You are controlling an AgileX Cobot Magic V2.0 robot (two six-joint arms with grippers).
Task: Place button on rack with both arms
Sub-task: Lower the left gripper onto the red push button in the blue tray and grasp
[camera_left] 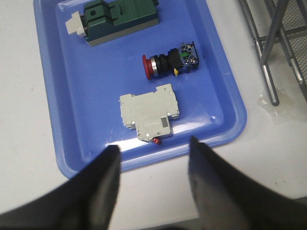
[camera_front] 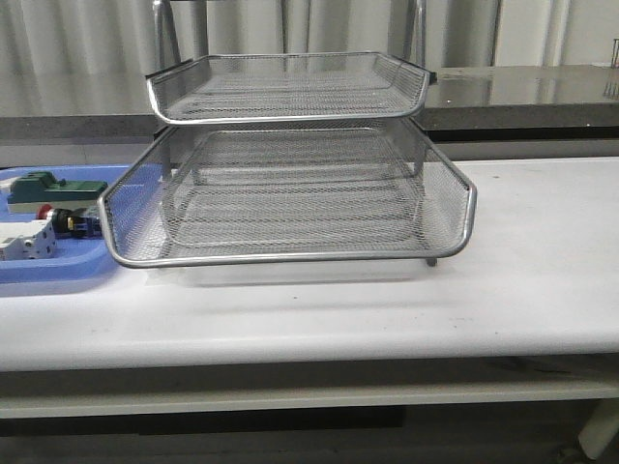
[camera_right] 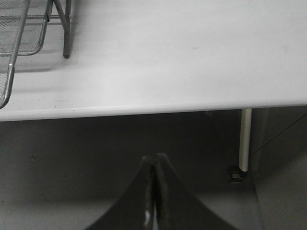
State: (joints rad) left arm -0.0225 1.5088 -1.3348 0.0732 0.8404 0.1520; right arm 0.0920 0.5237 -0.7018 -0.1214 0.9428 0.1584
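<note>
Next, I move my left gripper over to the button's black body (camera_front: 77, 222) (camera_left: 178, 59), beside its red cap, and close it there.
The button (camera_left: 170, 61), with a red cap and black body, lies on its side in the blue tray (camera_left: 57, 120); in the front view it (camera_front: 66, 220) shows at the far left, partly behind the rack's rim. The silver wire-mesh rack (camera_front: 290, 208) stands mid-table. My left gripper (camera_left: 152, 149) is open and empty, above the tray's near edge, short of the button. My right gripper (camera_right: 154, 158) is shut and empty, off the table's front edge, right of the rack's leg (camera_right: 66, 28). Neither gripper shows in the front view.
In the tray, a green block (camera_left: 117, 20) lies beyond the button and a white block (camera_left: 151, 111) lies between the button and my left gripper. The rack's legs (camera_left: 266, 57) stand just right of the tray. A table leg (camera_right: 245, 143) shows below the table edge.
</note>
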